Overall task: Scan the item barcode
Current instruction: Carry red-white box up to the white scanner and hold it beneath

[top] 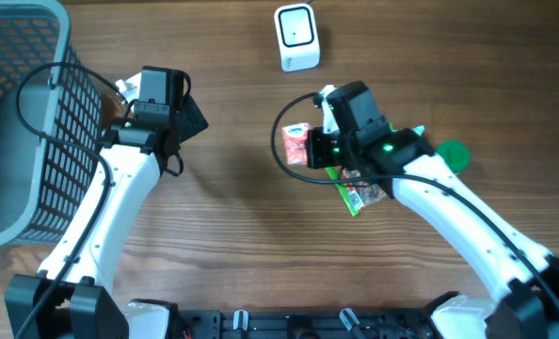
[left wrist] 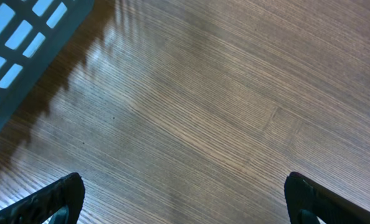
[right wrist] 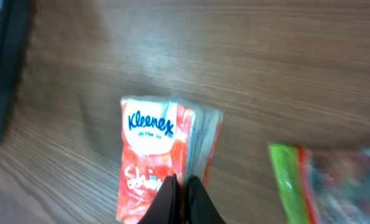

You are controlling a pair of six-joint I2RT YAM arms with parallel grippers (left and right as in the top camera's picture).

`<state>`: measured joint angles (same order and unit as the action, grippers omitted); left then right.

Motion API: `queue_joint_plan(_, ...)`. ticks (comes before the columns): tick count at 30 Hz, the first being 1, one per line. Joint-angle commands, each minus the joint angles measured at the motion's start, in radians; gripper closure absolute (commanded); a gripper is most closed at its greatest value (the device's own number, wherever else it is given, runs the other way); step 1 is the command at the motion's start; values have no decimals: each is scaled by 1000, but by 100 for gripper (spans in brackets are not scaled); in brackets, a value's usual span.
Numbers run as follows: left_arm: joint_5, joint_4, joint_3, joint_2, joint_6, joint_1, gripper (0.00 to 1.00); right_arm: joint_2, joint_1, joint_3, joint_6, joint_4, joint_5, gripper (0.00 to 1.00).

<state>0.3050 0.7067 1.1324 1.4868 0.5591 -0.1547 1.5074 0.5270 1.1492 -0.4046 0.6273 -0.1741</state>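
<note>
I should use my right gripper to set the Kleenex tissue pack, now pinched at its near edge, down against the green end of the snack packet (top: 327,170) (right wrist: 277,165), so that it faces the basket.
The item is a red and white Kleenex tissue pack (right wrist: 149,146), seen in the overhead view (top: 295,145) left of my right wrist. My right gripper (right wrist: 184,184) is shut on the pack, its two black fingers pinched together on the near edge. The pack hangs in the air above the table. The white barcode scanner (top: 296,38) stands at the back of the table, beyond the pack. My left gripper (left wrist: 185,199) hangs open over bare wood beside the basket, with nothing between its fingers (left wrist: 63,194).
A grey mesh basket (top: 16,122) fills the left side, and its corner shows in the left wrist view (left wrist: 23,43). A green and red snack packet (top: 359,193) lies under my right arm, also seen from the right wrist (right wrist: 316,180). A green round object (top: 452,153) sits further right.
</note>
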Motion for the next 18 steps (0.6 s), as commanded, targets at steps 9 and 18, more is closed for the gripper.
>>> queue_joint_plan(9, -1, 0, -3, 1, -2, 4, 0, 187, -45, 946, 120, 725, 402, 96)
queue_joint_plan(18, -1, 0, -3, 1, -2, 4, 0, 528, 63, 1011, 313, 518, 856, 96)
